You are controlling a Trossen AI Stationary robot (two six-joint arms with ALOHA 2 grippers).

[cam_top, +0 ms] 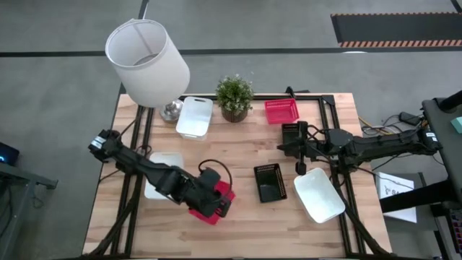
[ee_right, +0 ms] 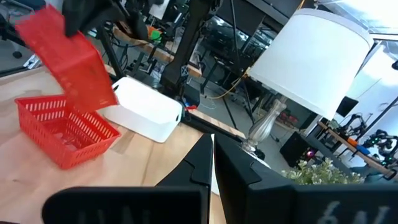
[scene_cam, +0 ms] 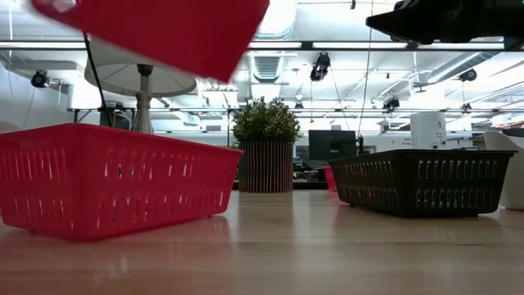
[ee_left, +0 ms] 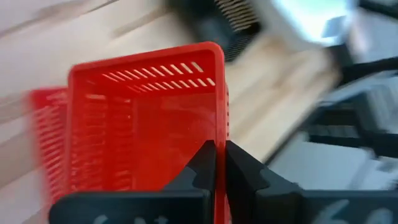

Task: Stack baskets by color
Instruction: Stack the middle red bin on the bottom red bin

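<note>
The robot's left gripper needs to release its red basket inside the other red basket (cam_top: 210, 201) that stands just below it on the table.
My left gripper (cam_top: 222, 204) is shut on a red basket (ee_left: 146, 124) and holds it in the air at the table's near middle, over a second red basket (scene_cam: 106, 180) that stands on its bottom on the table. A third red basket (cam_top: 281, 110) sits at the far edge. One black basket (cam_top: 270, 180) stands near the middle, and another (cam_top: 292, 132) is partly hidden under my right arm. White baskets lie at the far left (cam_top: 195, 115), near left (cam_top: 162, 173) and near right (cam_top: 317, 195). My right gripper (ee_right: 211, 155) is shut, empty, and high over the right middle. My left gripper pinches one side wall (ee_left: 219, 134) of the red basket at its rim, with one finger inside the basket and one outside. The fingers slant down from the table's left. The basket is lifted clear and tilted (ee_right: 65, 59) above the red basket on the table.
A big white lampshade (cam_top: 148, 61) on its metal stand is at the far left corner. A potted green plant (cam_top: 234, 97) stands at the far middle. Bare wood shows along the near edge to the right of the red baskets.
</note>
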